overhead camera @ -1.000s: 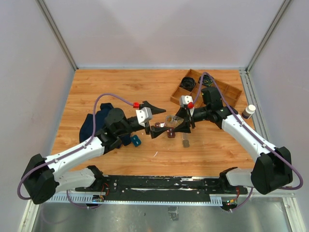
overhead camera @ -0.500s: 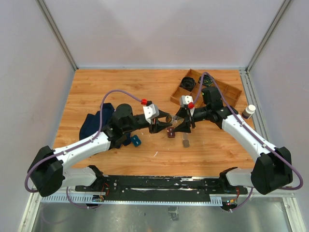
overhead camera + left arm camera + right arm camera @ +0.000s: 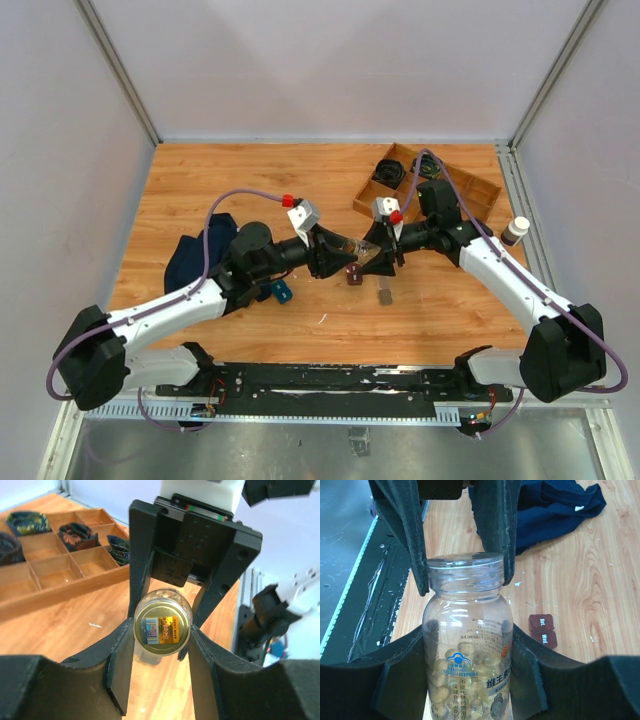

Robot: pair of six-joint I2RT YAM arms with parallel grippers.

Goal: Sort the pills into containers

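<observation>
The cap still sits on the bottle's neck; next my left gripper opens, rolls back, regrips the gold top's rim (image 3: 163, 629) at a fresh angle and unscrews it further.
A clear pill bottle (image 3: 468, 690) with yellow softgels is held in the air by my right gripper (image 3: 468, 652), which is shut on its body. My left gripper (image 3: 161, 632) is shut on the bottle's gold-topped cap (image 3: 161, 627); its fingers (image 3: 412, 540) flank the cap in the right wrist view. In the top view the two grippers meet at the bottle (image 3: 355, 250). Two tiny dark-brown containers (image 3: 543, 630), marked "Sat." and "Wed.", lie side by side on the table below, hidden under my left gripper in the top view (image 3: 353, 276).
A wooden divided tray (image 3: 470, 190) with dark patterned cloths stands at the back right. A navy cloth (image 3: 195, 255) lies at the left, a small blue object (image 3: 281, 291) beside it. A small grey piece (image 3: 385, 296) lies near the containers. A white bottle (image 3: 515, 231) stands at the right edge.
My left gripper has moved right and up to the bottle, turned, and closed on its cap. The right arm has held the bottle still.
</observation>
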